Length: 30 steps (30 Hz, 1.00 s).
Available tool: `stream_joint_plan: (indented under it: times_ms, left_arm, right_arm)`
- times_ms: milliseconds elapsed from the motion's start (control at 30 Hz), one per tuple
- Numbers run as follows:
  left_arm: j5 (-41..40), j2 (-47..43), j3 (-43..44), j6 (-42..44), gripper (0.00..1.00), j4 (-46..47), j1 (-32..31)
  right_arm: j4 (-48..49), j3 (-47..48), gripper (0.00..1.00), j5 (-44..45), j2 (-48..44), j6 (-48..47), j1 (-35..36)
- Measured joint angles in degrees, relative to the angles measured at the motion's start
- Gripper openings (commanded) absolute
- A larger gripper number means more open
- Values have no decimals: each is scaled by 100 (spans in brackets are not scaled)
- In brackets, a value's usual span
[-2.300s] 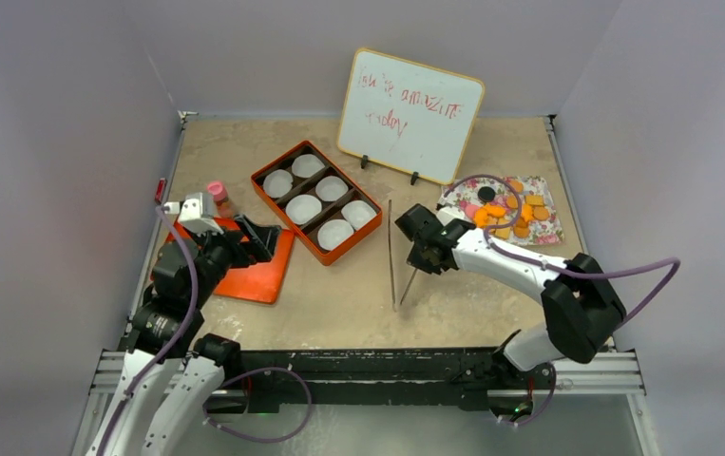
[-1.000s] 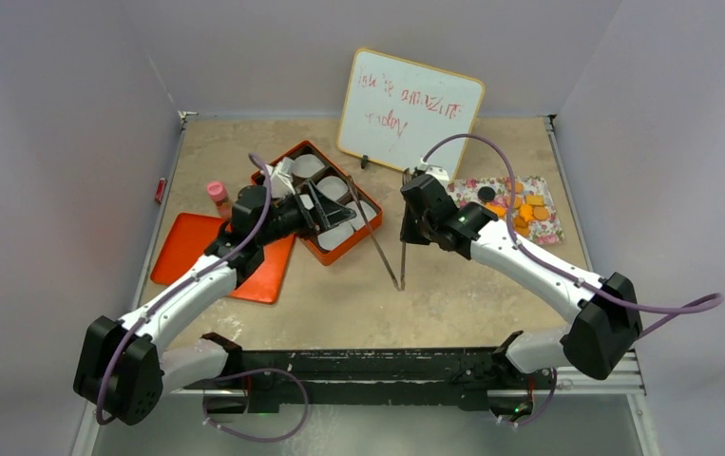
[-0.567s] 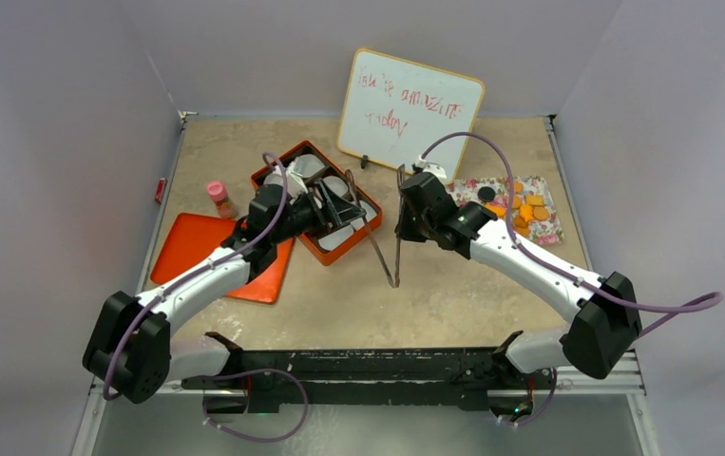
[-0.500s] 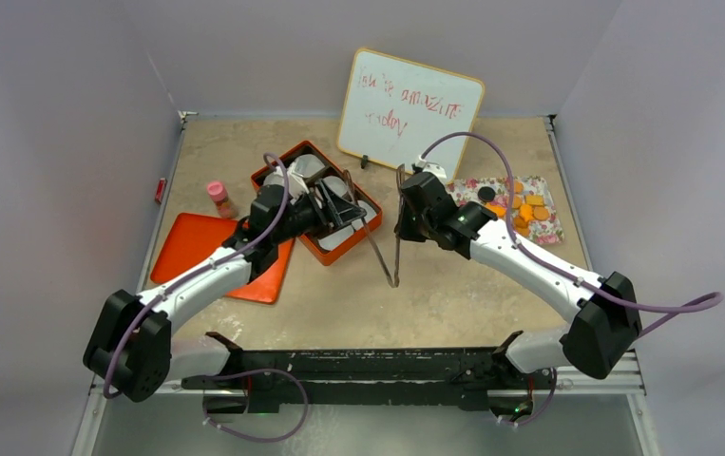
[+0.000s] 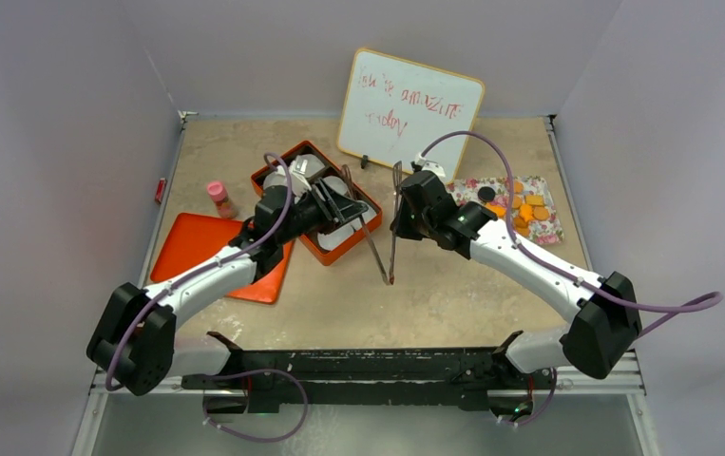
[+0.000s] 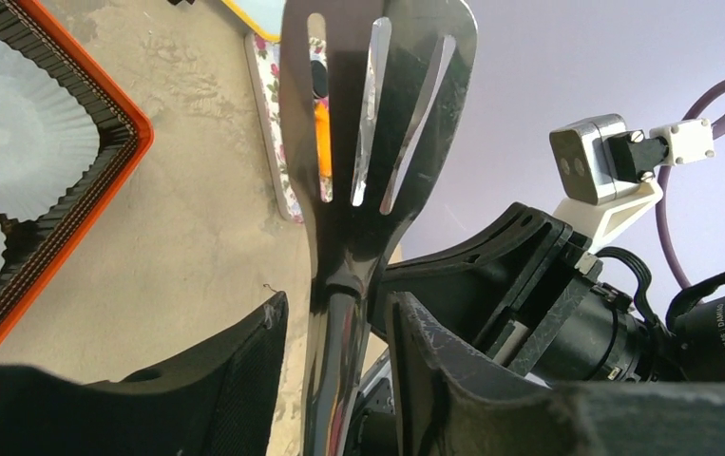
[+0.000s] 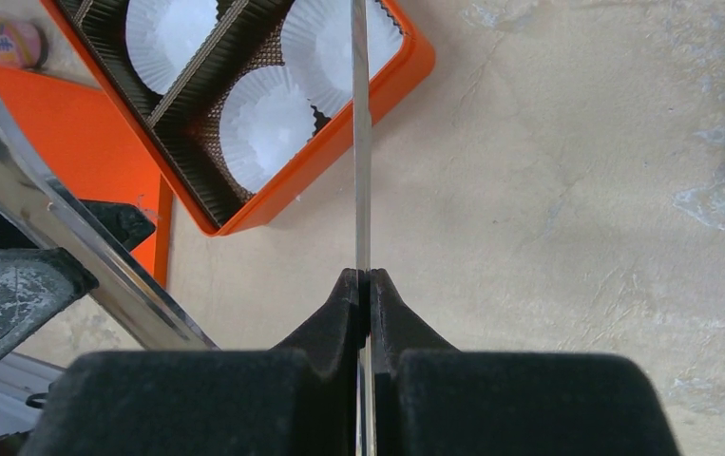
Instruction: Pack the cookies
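Observation:
My right gripper holds just one thin tong arm; it should open and take in the slotted arm (image 5: 373, 247) too before picking up cookies.
The cookies (image 5: 520, 211), mostly orange with one black, lie on a floral tray (image 5: 548, 228) at the right. Metal tongs (image 5: 391, 252) are held up above the table's middle. My right gripper (image 5: 398, 226) (image 7: 363, 275) is shut on one thin tong arm (image 7: 360, 142). My left gripper (image 5: 351, 211) (image 6: 334, 304) is open, and its fingers stand close on either side of the other, slotted tong arm (image 6: 377, 114), with a thin gap on each side. An orange cookie (image 6: 323, 142) shows through a slot. The orange box (image 5: 325, 249) holds white paper cups (image 5: 301, 166).
A whiteboard (image 5: 410, 114) stands on feet at the back. The box's orange lid (image 5: 197, 252) lies flat at the left, under my left arm. A small pink-capped bottle (image 5: 218, 198) stands beside it. The two grippers are close together over the table's middle.
My left arm swung from over the lid to the tongs, and its jaws narrowed round the slotted arm. The right gripper raised the tongs more upright and shifted slightly left.

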Motion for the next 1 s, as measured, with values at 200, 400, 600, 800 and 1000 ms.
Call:
stream_joint_plan:
  times_ms: [200, 400, 600, 800, 1000]
  left_arm:
    - [-4, 98, 0, -146, 25, 254, -15]
    - [-13, 144, 0, -177, 4, 354, -15]
    - [0, 149, -20, -413, 0, 413, -15]
    - [-26, 44, -160, -723, 0, 452, -20]
    - [-179, -173, -164, -953, 0, 321, -20]
  right_arm:
    - [39, -2, 0, -48, 0, 46, 2]
    - [116, -48, 8, -94, -26, 92, 0]
    - [409, -343, 32, -192, -232, 142, 0]
    - [894, -852, 70, -356, -726, 33, 2]
    - [1113, -962, 93, -505, -1176, -341, 11]
